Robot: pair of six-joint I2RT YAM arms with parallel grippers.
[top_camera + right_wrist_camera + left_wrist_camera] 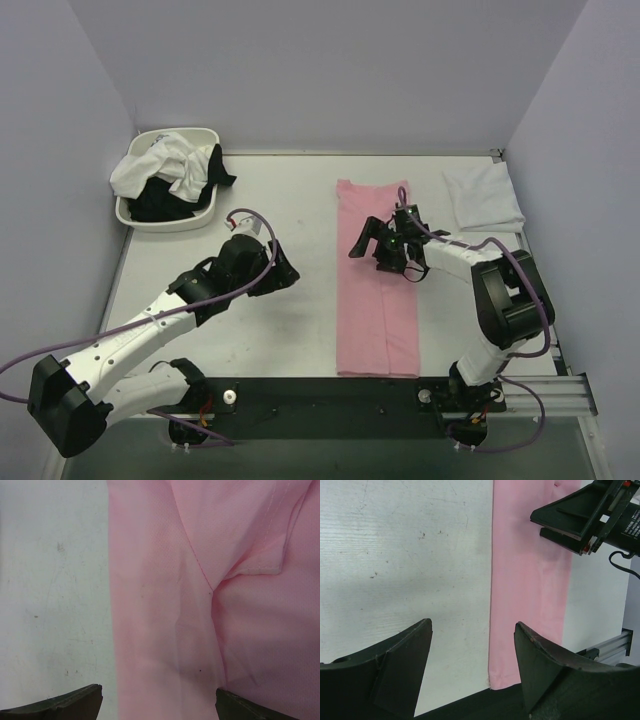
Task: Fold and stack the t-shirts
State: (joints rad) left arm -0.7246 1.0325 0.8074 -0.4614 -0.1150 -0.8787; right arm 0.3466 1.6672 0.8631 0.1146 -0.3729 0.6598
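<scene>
Next, my left gripper will close on the near corner [341, 373] [493, 685] of the light pink t-shirt, on the side toward the basin.
A light pink t-shirt [375, 300] lies on the table folded into a long narrow strip, from the near edge toward the back. My right gripper [380, 248] is open and hovers over the strip's upper half; its wrist view shows the pink t-shirt [200, 580] with its left edge between the jaw tips and a folded-in sleeve at the upper right. My left gripper [285, 275] is open and empty over bare table left of the strip; its wrist view shows the strip's near end [527, 605]. A folded white t-shirt [483, 198] lies at the back right. White and black t-shirts [170, 172] are heaped in the basin.
A white oval basin [165, 218] stands at the back left corner. A black rail [330, 392] with both arm bases runs along the near edge. Grey walls close the left, back and right sides. The right arm's gripper [580, 517] shows in the left wrist view.
</scene>
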